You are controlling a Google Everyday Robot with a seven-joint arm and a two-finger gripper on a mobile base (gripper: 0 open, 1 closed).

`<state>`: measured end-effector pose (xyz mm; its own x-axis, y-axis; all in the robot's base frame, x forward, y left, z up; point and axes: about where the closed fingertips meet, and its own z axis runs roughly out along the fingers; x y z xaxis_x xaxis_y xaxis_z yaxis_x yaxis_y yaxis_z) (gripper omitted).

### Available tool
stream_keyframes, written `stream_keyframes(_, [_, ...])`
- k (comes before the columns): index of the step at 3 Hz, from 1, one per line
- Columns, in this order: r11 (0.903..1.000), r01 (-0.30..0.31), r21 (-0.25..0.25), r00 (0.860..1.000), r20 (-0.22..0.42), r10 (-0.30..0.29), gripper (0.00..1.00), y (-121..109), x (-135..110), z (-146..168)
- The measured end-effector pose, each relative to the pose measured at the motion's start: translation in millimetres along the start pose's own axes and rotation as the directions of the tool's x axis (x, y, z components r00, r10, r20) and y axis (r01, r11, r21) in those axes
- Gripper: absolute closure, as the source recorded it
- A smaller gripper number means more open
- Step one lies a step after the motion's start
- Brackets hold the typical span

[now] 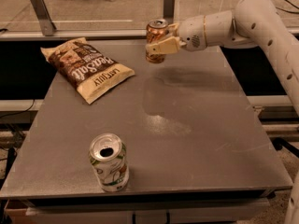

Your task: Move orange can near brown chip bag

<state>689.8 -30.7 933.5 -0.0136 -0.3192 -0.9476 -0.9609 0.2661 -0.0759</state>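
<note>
I need to use my gripper to set the orange can, now held above the table's far edge, down on the grey table, beside the brown chip bag's corner nearest the arm (142, 73).
The orange can (155, 33), orange-brown with a silver top, is held upright above the far edge of the grey table (187, 125). My gripper (159, 42) is shut on it, with cream fingers (161, 46) wrapped around its lower half and the white arm reaching in from the right. The brown chip bag (87, 68), brown and cream with large white lettering, lies flat at the table's far left, a short way left of the can.
A white and green can (109, 162), opened, stands upright near the table's front edge, left of centre. A metal rail with posts (42, 13) runs behind the table. Dark gaps flank the table on both sides.
</note>
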Motion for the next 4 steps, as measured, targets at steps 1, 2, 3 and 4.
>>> stream_keyframes(1, [0.9973,-0.015,-0.072,1.000,0.015,0.016,1.00,18,-3,38])
stream_keyframes(2, [0.9944,-0.044,-0.096,0.999,0.004,0.045,1.00,26,8,57])
stream_keyframes(3, [0.9945,-0.057,-0.088,0.998,-0.011,0.056,1.00,26,16,60])
stream_keyframes(4, [0.9957,-0.062,-0.069,0.998,-0.024,0.060,0.82,22,21,56])
